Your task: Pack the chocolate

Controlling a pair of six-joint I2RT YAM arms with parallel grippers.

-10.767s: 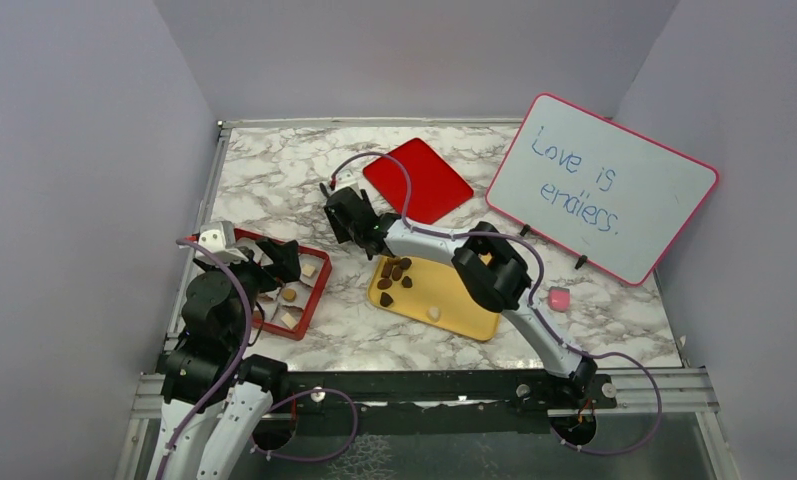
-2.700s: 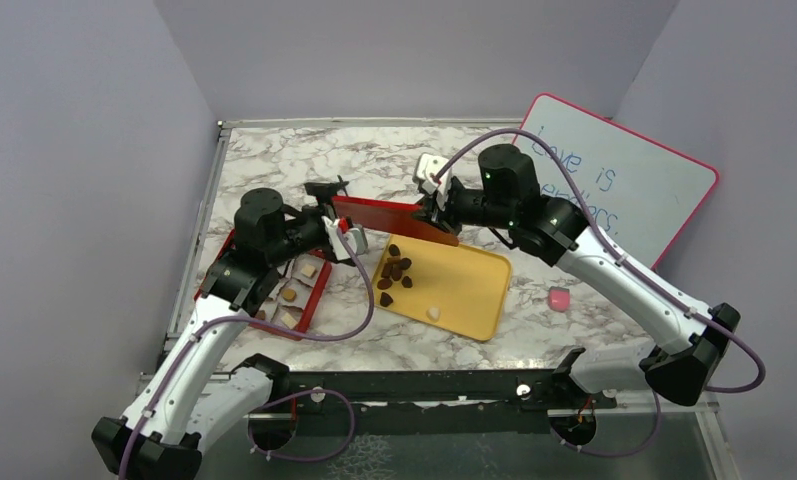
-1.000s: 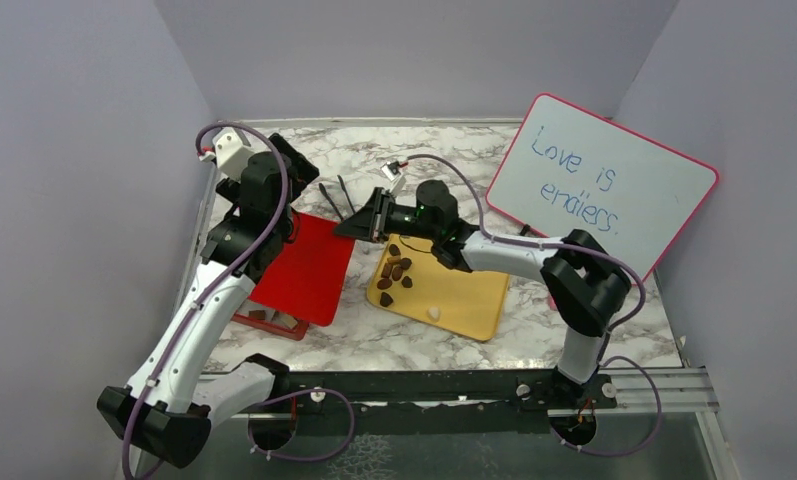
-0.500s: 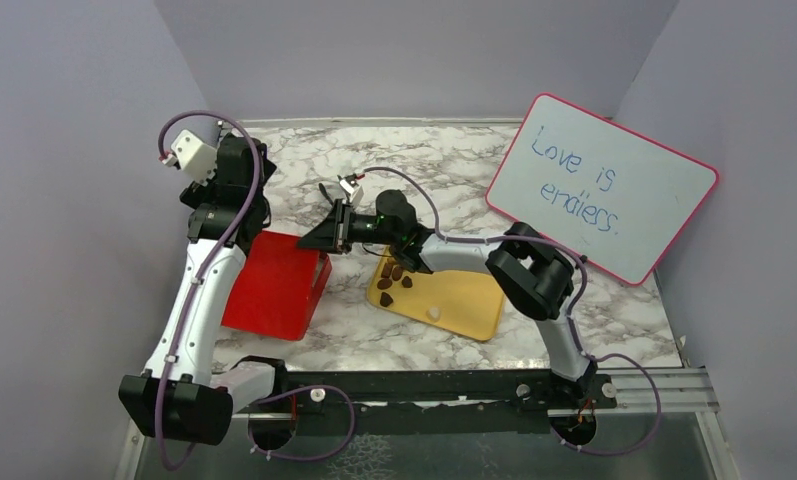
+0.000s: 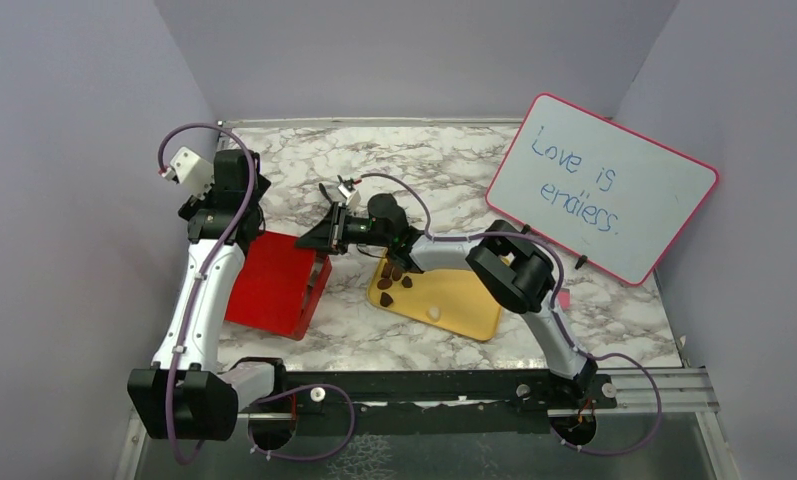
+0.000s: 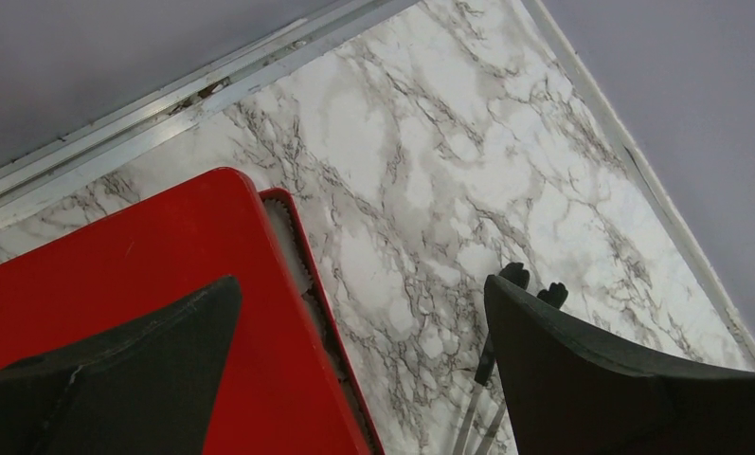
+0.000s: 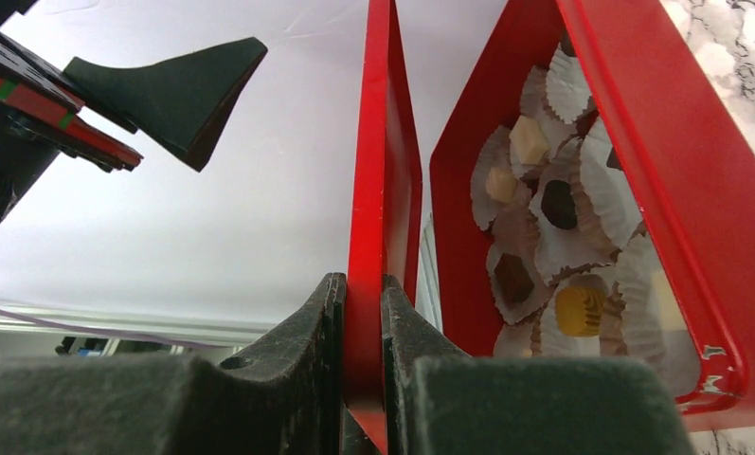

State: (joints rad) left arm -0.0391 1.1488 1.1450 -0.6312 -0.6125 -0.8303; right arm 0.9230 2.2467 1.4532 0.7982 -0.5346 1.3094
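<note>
Next, I let go of the flat red lid with my right gripper on top of the red box [image 5: 282, 282] [image 7: 570, 204], so it covers the chocolate in paper cups. The lid is now held just over the box.
My right gripper [image 7: 362, 284] is shut on the back right corner of a flat red lid [image 7: 385, 180]. It holds the lid tilted just over a red box [image 7: 695, 190], with a wide gap on the right side. Inside the box, dark, tan and cream chocolate [image 7: 558, 204] sits in white paper cups. More dark chocolate [image 5: 394, 272] and one cream piece [image 5: 433, 312] lie on a yellow tray [image 5: 469, 300]. In the top view the lid [image 5: 274, 285] hides most of the box. My left gripper [image 6: 362, 289] hangs open above the lid's far corner [image 6: 117, 265], holding nothing.
Black-tipped metal tongs [image 6: 492, 374] lie on the marble behind the box. A whiteboard [image 5: 604, 185] with writing leans at the back right. A small pink object [image 5: 562, 297] lies right of the tray. Purple walls close in the left, back and right sides.
My right gripper has carried the lid left and raised it over the box. The left arm has drawn back to the left. The right gripper has closed on the lid; the left has stayed open.
</note>
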